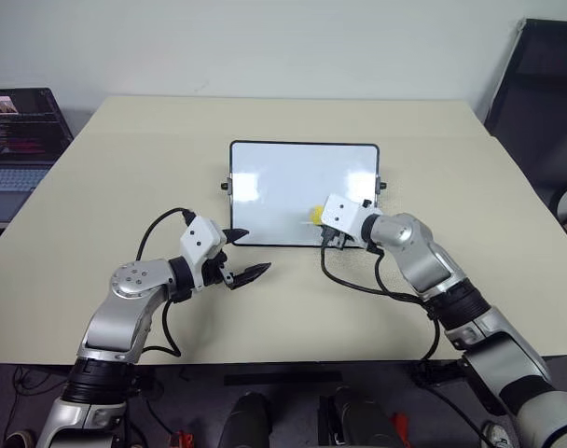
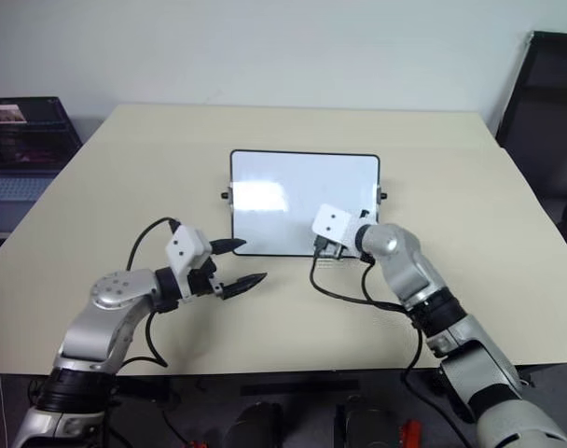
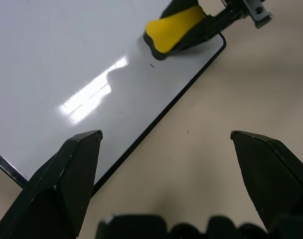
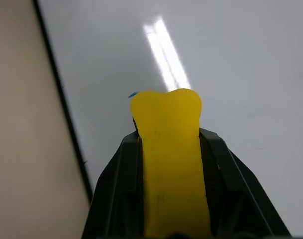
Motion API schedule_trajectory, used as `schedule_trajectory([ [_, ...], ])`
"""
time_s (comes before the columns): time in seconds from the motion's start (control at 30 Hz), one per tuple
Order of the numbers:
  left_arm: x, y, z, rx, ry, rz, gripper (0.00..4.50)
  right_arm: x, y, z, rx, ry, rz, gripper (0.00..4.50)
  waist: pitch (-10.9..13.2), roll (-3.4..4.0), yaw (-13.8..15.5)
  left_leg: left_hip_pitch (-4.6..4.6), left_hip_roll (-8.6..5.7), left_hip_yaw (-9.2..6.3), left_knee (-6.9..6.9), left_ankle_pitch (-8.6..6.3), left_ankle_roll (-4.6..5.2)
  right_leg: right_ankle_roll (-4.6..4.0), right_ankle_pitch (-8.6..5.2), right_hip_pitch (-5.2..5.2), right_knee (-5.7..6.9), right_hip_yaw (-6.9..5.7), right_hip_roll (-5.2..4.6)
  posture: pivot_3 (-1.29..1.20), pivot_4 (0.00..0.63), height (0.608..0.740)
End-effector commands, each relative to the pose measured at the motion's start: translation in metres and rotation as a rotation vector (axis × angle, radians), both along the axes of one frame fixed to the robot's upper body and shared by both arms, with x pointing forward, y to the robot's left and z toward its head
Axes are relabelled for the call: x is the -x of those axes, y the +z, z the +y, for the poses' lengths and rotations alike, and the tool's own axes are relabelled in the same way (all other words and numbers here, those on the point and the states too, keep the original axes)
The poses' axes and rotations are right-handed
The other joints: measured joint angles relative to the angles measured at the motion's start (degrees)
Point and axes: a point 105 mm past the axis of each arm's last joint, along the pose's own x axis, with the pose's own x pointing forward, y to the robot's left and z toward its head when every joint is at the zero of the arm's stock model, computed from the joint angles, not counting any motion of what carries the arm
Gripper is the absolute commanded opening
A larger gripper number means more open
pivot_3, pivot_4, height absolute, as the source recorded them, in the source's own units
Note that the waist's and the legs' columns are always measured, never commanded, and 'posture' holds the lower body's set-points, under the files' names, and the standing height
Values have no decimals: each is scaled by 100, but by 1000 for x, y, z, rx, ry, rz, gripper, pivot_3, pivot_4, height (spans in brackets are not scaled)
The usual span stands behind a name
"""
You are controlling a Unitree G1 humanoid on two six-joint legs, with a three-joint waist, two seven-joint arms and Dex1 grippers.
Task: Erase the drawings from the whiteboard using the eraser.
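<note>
Next, I put the yellow eraser down with my right gripper on the table point(image 1: 421, 251) next to the whiteboard's front corner nearest the dark chair.
The whiteboard point(image 1: 293, 177) sits tilted on its stand in the middle of the beige table. My right gripper point(image 4: 169, 134) is shut on the yellow eraser point(image 4: 169, 149), pressing its black underside onto the board near the front right corner point(image 1: 315, 216). Of the drawings, one tiny blue trace point(image 3: 152, 65) shows beside the eraser's tip point(image 4: 132, 94); the rest of the board looks white with glare. My left gripper point(image 1: 255, 250) hangs open and holds nothing, just off the board's front left corner, its fingers point(image 3: 72, 169) spread wide.
A laptop point(image 1: 18, 131) stands off the table's far left corner. A dark chair point(image 1: 545, 84) is at the far right. Black cables loop from both wrists onto the table point(image 1: 125, 168).
</note>
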Motion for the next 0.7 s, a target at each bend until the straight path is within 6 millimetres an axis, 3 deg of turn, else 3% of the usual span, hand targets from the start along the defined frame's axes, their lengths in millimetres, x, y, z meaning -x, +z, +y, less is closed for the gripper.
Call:
schedule_trajectory([
  [0.03, 1, 10, -5, 6, -24, -42, 4500, 3, -1, 4, -18, 8, 17, 1121, 0, 0, -5, 0, 0, 0, 0, 0, 0, 0, 0, 0, 0, 0, 0, 0, 150, 740],
  [0.17, 1, 10, -5, 6, -24, -42, 4500, -9, 22, 17, -79, -2, -129, 1121, 0, 1, -36, 2, 6, 2, 1, 0, 0, 1, 0, -2, 1, 2, 1, 0, 150, 740],
  [0.33, 2, 10, -6, 6, -25, -42, 4500, -7, 18, 31, -72, 29, -129, 1120, 1, 1, -23, -1, 4, 0, -3, 0, 0, -3, 1, -5, 1, 0, 1, 0, 150, 740],
  [0.57, 3, 12, -7, 9, -23, -42, 4500, -2, -2, 18, -24, 3, -47, 1120, 0, 0, -18, -5, -3, -2, -7, -1, -1, -6, 3, -4, -3, -2, -1, 0, 150, 740],
  [0.7, 3, 12, -8, 9, -22, -40, 4500, -14, 12, -6, -65, -98, -112, 1120, 0, 0, -15, -3, 0, -4, -5, -1, -1, -1, 0, -3, -2, -3, -1, 0, 150, 740],
])
